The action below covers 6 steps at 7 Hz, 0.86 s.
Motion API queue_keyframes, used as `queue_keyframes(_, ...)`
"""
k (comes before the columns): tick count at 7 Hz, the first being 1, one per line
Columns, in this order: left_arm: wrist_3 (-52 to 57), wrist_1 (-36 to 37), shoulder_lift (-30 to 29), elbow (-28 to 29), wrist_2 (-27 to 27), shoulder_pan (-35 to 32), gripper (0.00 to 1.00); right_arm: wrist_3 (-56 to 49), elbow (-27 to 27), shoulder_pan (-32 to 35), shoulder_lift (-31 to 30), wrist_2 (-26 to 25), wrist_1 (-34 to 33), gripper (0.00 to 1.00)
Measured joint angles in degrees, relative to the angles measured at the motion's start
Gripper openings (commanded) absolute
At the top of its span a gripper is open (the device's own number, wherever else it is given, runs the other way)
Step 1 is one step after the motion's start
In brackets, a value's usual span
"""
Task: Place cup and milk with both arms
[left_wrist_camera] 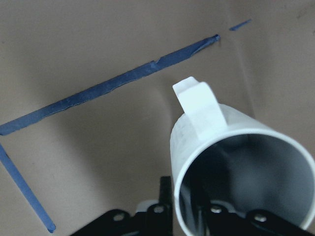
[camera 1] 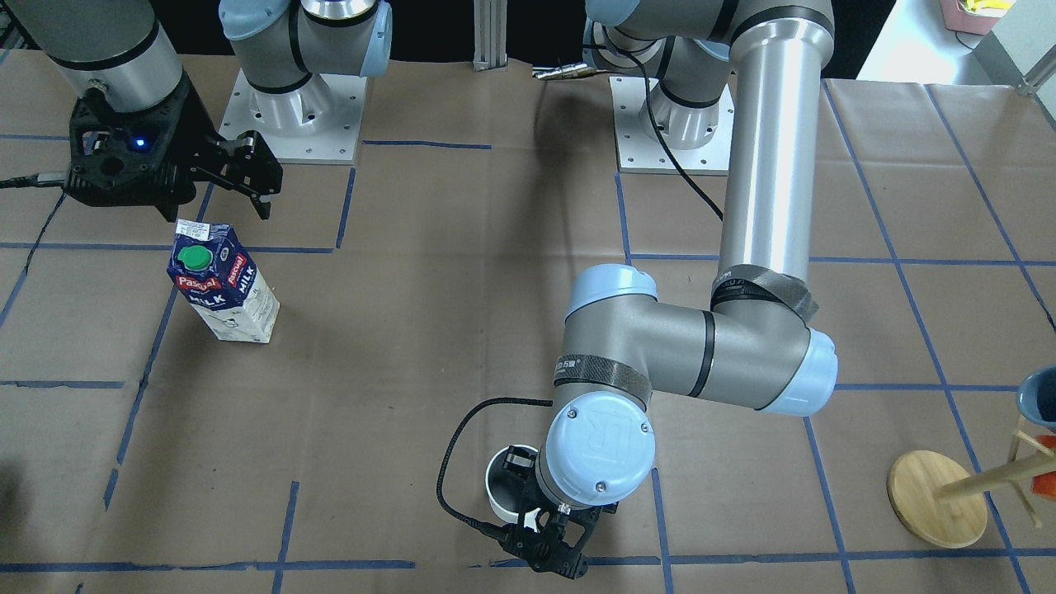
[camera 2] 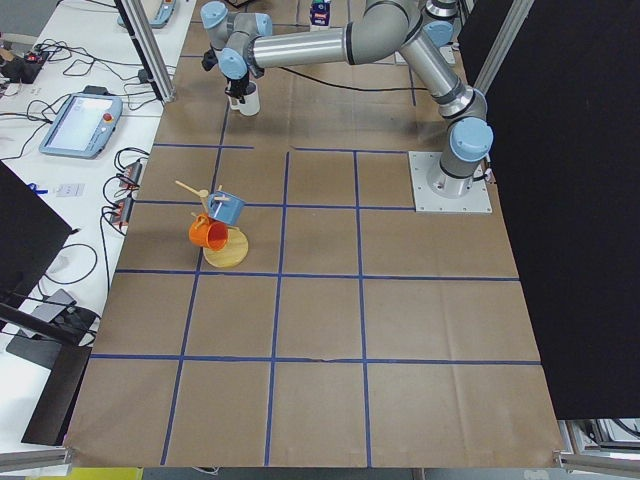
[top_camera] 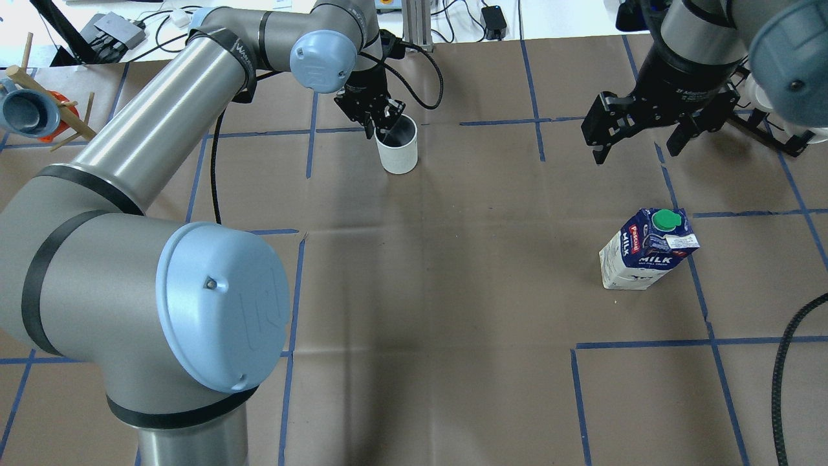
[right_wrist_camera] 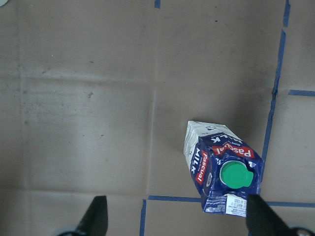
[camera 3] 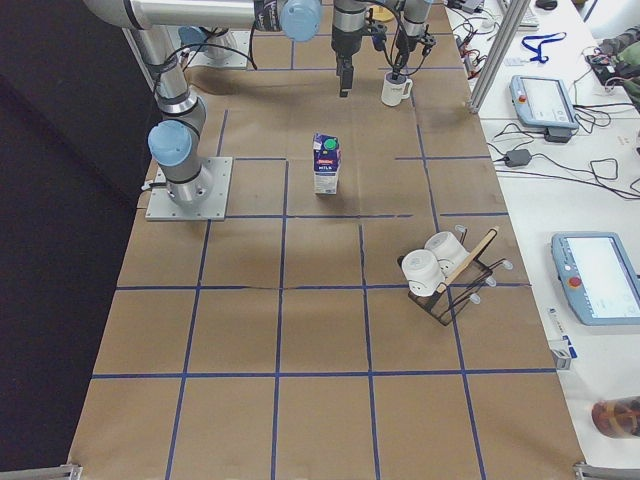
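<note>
The fingers of my right gripper will next move down to the top part [camera 1: 206, 253] [right_wrist_camera: 233, 178] of the milk carton and close there, around the level of the green cap.
The cup [top_camera: 398, 152] is a white mug with a dark inside, standing at the table's far middle-left. My left gripper [top_camera: 383, 124] is shut on its rim. In the left wrist view one finger is inside and one outside the cup's wall [left_wrist_camera: 236, 162], with the handle pointing away. The milk [top_camera: 647, 249] is a blue and white carton with a green cap, upright on the right side. My right gripper [top_camera: 637, 144] is open and empty, hovering above and beyond it. The milk also shows between the fingers in the right wrist view [right_wrist_camera: 221, 172].
A wooden mug rack [top_camera: 39, 110] with a blue and an orange mug stands at the far left. Another rack with white mugs [camera 3: 440, 270] stands on the right side. The arms' base plates [camera 1: 297, 124] are at the robot's edge. Blue tape lines cross the brown paper.
</note>
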Motion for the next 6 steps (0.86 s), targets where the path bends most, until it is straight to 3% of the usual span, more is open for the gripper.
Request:
queue_keyframes(2, -0.06, -4.81, 2.84, 0.04, 0.25, 0.12, 1.0, -5.82, 1.62, -4.59, -0.54, 0.04, -0.6, 1.0)
queue_keyframes(6, -1.43, -25.58, 21.67, -1.59, 2.93, 3.16, 0.99, -10.76, 11.49, -10.42, -4.87, 0.51, -6.43, 1.0)
